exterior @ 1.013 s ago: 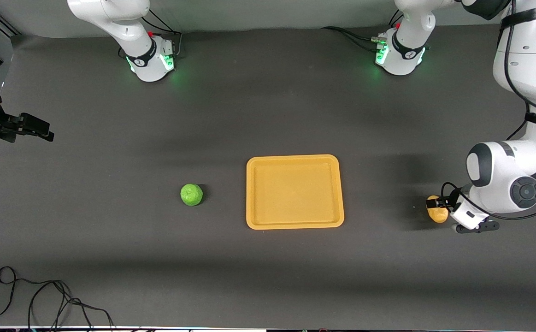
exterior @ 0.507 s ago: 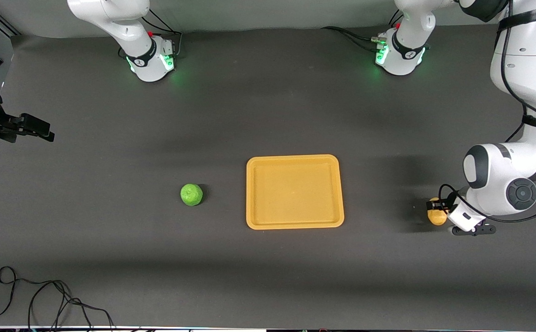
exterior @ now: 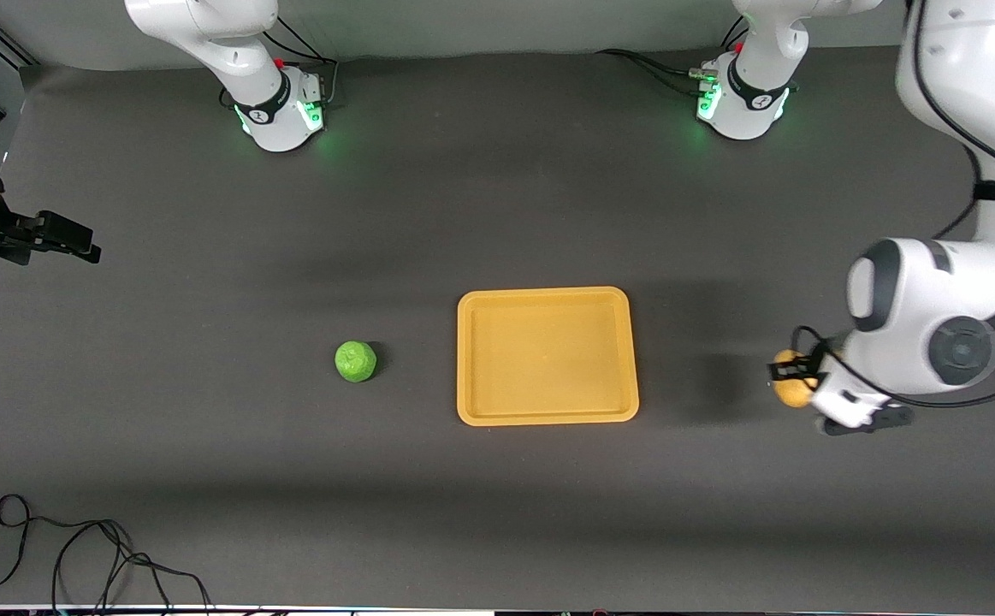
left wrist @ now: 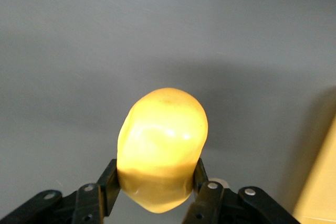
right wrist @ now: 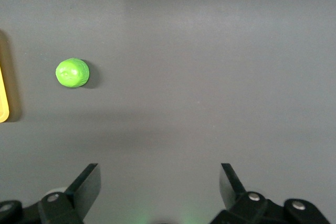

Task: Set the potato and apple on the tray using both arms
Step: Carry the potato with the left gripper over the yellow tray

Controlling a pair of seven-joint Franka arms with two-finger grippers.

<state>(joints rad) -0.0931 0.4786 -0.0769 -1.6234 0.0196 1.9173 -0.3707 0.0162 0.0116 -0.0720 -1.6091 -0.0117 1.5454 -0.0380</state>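
Note:
The potato, now held a little above the table, will be let go by my left gripper inside the tray (exterior: pixel 607 354), close to the tray's rim farthest from the green apple.
The yellow-orange potato (exterior: pixel 791 391) is clamped between the fingers of my left gripper (exterior: pixel 790 373), a little above the table at the left arm's end; the left wrist view shows it (left wrist: pixel 163 150) gripped on both sides. The yellow-orange tray (exterior: pixel 547 411) lies empty at mid-table, and its edge shows in the left wrist view (left wrist: pixel 321 182). The green apple (exterior: pixel 355 361) sits on the table beside the tray, toward the right arm's end, and shows in the right wrist view (right wrist: pixel 72 72). My right gripper (exterior: pixel 78 244) is open and empty, and waits high over the right arm's end of the table.
The dark grey mat (exterior: pixel 497 513) covers the table. A black cable (exterior: pixel 78 556) lies coiled at the corner nearest the camera, on the right arm's end. The two arm bases (exterior: pixel 279 111) (exterior: pixel 741 103) stand along the edge farthest from the camera.
My left gripper has risen with the potato and shifted slightly toward the tray. The right arm, apple and tray have not moved.

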